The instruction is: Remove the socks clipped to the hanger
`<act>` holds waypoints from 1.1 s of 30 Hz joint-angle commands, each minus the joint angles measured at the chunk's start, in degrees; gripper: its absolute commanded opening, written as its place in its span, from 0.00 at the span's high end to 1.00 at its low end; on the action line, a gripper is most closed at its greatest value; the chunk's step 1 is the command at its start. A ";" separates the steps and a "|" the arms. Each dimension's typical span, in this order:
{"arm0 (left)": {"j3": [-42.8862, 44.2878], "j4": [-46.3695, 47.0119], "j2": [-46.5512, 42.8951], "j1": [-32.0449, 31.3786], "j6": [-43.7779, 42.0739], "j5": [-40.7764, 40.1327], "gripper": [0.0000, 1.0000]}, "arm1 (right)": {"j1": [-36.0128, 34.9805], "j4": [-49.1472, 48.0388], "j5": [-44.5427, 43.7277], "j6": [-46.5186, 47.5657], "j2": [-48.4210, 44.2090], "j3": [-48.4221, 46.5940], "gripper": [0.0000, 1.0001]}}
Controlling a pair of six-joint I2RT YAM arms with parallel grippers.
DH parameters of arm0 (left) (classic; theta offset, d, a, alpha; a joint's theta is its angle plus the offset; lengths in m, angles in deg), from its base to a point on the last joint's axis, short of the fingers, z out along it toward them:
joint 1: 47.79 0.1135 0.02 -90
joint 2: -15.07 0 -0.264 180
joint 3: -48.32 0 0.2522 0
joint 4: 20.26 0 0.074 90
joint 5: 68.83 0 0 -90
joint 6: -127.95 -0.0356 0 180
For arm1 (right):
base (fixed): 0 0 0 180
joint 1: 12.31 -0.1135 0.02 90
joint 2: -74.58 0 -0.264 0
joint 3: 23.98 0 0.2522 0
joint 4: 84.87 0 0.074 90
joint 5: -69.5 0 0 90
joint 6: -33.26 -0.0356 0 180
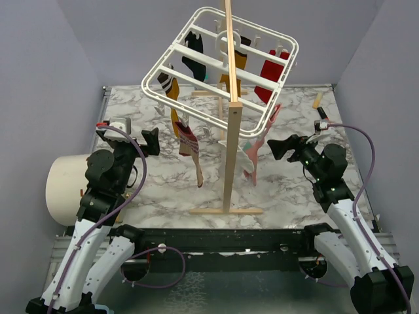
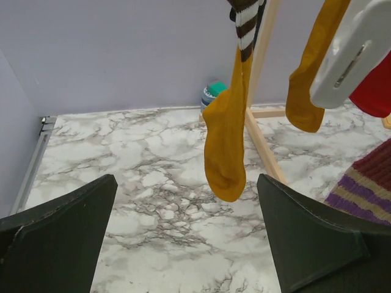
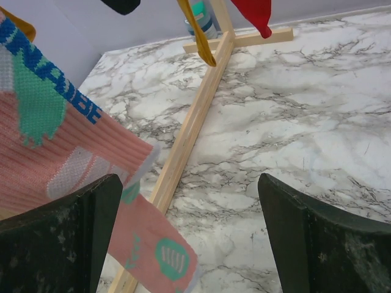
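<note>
The robot's left gripper should next move to the middle of the near upright post (image 1: 230, 174) of the wooden stand and close there.
The white grid hanger (image 1: 196, 53) hangs from a wooden stand (image 1: 230, 150). Clipped to it are mustard (image 1: 173, 91), black (image 1: 194, 63), red (image 1: 271, 75), maroon striped (image 1: 188, 140) and pink-and-teal (image 1: 255, 152) socks. My left gripper (image 1: 152, 140) is open and empty, left of the striped sock. In its wrist view a mustard sock (image 2: 226, 140) hangs ahead between the fingers (image 2: 67, 226). My right gripper (image 1: 280, 147) is open and empty, just right of the pink sock. In its wrist view the pink sock (image 3: 55, 140) hangs by the left finger (image 3: 79, 226).
The stand's wooden base bar (image 3: 195, 116) lies across the marble table (image 1: 288, 176). A white cylindrical container (image 1: 65, 190) sits off the table's left edge. A teal-capped object (image 2: 212, 94) stands by the back wall. Small items (image 1: 319, 104) lie at the back right.
</note>
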 commanded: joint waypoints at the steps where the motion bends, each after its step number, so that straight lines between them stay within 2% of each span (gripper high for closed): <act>1: -0.30 0.66 -0.08 -0.14 0.68 3.40 0.01 | -0.08 0.68 1.66 0.72 -0.28 -0.07 0.00; 11: -1.82 -0.78 -3.77 -0.16 -3.52 9.35 0.01 | -0.06 0.52 2.90 0.51 0.42 -0.02 0.00; 18: -3.18 -7.93 -6.31 -0.09 -6.74 26.17 0.01 | -0.12 1.71 8.75 0.99 0.98 0.01 0.00; 25: -2.64 -14.03 -6.95 -0.18 -6.82 40.47 0.01 | -0.27 8.61 8.83 1.60 -8.20 1.54 0.03; 33: -3.27 -14.72 -11.68 -0.68 -2.75 47.39 0.01 | -1.07 16.58 12.63 2.39 -14.45 -0.56 0.06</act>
